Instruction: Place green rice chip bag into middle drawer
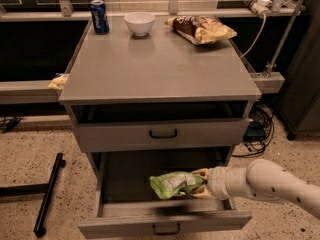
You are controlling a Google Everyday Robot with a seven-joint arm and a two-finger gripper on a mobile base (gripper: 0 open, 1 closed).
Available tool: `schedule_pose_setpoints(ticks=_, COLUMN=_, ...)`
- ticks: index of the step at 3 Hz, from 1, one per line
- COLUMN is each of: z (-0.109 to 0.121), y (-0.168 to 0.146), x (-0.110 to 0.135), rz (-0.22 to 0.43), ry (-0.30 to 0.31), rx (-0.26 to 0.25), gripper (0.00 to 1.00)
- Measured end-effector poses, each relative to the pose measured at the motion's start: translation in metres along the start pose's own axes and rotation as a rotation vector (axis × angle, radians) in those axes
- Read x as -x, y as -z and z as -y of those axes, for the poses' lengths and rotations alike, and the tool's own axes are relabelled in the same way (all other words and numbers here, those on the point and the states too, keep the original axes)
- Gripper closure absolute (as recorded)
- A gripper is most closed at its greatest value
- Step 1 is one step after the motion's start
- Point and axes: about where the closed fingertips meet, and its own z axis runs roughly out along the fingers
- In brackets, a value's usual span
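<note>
Next, my gripper lets go of the green rice chip bag on the middle drawer's bottom [174, 178], toward the back, below the handle of the upper drawer.
The green rice chip bag [172, 184] is a lime-green crinkly bag with white print, held lying sideways over the inside of the open middle drawer [165, 223]. My gripper [201, 183] comes in from the right on a white arm and is shut on the bag's right end. The bag hangs just above the drawer floor, near the front right. The drawer is pulled out, with its small dark handle at the bottom edge of the view.
The upper drawer [162, 134] with a black handle is closed. On the cabinet top [160, 69] stand a blue can [99, 16], a white bowl [139, 23] and a yellow-and-brown snack bag [200, 29]. A black bar [48, 194] lies on the floor at left.
</note>
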Motion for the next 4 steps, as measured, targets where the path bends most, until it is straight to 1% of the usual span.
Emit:
schedule_pose_setpoints(ticks=1, z=0.007, y=-0.020, x=-0.007, rz=0.000, ry=0.004, rx=-0.007, gripper=1.00)
schedule_pose_setpoints(ticks=2, z=0.011, y=-0.043, x=-0.016, rz=-0.013, ry=0.005, rx=0.005, gripper=1.00)
schedule_pose_setpoints(ticks=3, z=0.017, y=-0.064, x=-0.026, rz=-0.022, ry=0.020, rx=0.009, gripper=1.00)
schedule_pose_setpoints(ticks=4, z=0.026, y=-0.083, x=-0.043, rz=-0.026, ry=0.019, rx=0.008, gripper=1.00)
